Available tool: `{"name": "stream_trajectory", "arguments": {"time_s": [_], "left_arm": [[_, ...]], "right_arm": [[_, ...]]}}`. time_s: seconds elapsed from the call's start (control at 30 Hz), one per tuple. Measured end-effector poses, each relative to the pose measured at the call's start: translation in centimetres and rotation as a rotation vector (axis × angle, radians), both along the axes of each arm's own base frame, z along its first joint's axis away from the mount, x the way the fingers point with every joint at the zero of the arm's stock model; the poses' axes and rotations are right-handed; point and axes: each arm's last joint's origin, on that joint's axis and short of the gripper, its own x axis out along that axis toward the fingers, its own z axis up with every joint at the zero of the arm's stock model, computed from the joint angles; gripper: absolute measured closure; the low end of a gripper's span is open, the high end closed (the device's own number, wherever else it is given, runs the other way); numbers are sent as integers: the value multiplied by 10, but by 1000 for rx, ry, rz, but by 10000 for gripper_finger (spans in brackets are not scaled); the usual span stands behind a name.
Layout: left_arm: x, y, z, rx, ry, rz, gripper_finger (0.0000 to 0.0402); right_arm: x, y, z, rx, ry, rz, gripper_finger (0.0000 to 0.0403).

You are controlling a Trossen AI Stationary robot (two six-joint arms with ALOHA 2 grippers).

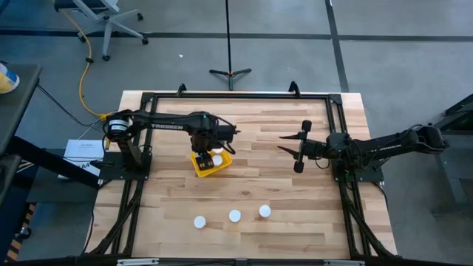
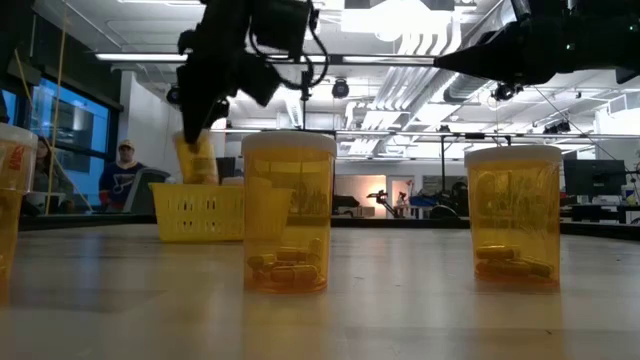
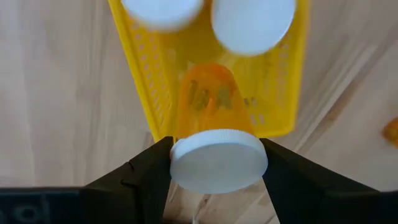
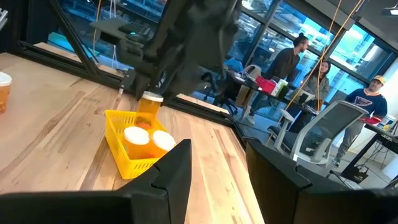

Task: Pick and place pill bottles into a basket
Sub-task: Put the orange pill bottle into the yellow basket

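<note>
The pill bottle hangs slanted by its white cap over the yellow basket; my left gripper should put it down and grab the bottle's amber body (image 3: pixel 213 102).
The yellow basket (image 1: pixel 211 167) stands left of the table's middle, with two white-capped pill bottles (image 3: pixel 252 25) standing in it. My left gripper (image 1: pixel 201 150) is above the basket's near-left end, shut on a third amber pill bottle (image 3: pixel 210 102). Three more bottles (image 1: pixel 234 216) stand in a row near the table's near edge; all of them show close up in the low view (image 2: pixel 288 215). My right gripper (image 1: pixel 284 144) hangs open and empty above the table's right half, pointing toward the basket. My left gripper pinches the bottle's white cap (image 3: pixel 217 163) by its rim between the two fingers (image 3: pixel 152 171). The fingers come from above, pointing down. The bottle hangs below them, a little tilted (image 2: pixel 197 155), its lower end inside the basket's walls; whether it touches the floor I cannot tell.
A black frame (image 1: pixel 236 94) runs round the table's edges. Bare wood lies between the basket and the row of bottles. People (image 4: pixel 292 59) and office chairs show in the room beyond the table.
</note>
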Motion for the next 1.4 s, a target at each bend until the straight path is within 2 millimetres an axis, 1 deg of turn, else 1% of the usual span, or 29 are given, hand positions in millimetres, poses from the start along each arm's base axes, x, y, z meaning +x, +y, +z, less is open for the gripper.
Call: {"name": "stream_trajectory", "arguments": {"time_s": [0.13, 0.3, 0.5, 0.67, 0.83, 0.9, 1.03, 1.13, 1.27, 1.4], "left_arm": [[-4, 0, -13, -2, 31, 0, 156], [-3, 0, -14, -5, 10, -15, 156], [-2, 1, -16, 15, 15, -27, 131], [-3, 0, -27, 0, 18, -33, 157], [-4, 1, -29, 51, 32, -34, 155], [-4, 1, -29, 52, 33, -33, 136], [-4, 1, -29, 49, 33, -14, 75], [-4, 1, -29, 47, 34, -7, 43], [-6, 1, -28, 45, 51, -7, 25], [-12, 1, -27, 55, 118, -11, 30]], "right_arm": [[0, 0, 0, 0, 0, 0, 259], [0, 0, 0, 0, -1, 0, 259], [0, 0, 0, 0, -1, 0, 259], [0, 0, 0, 0, -1, 0, 259], [0, 0, 0, -1, -1, 0, 259], [0, 0, 0, -5, 0, 0, 259], [0, 0, 0, -14, 2, 3, 259], [0, 0, 0, -15, 1, 3, 259], [0, 0, 0, -15, 2, 3, 259], [0, 0, 0, -16, 2, 4, 259]]}}
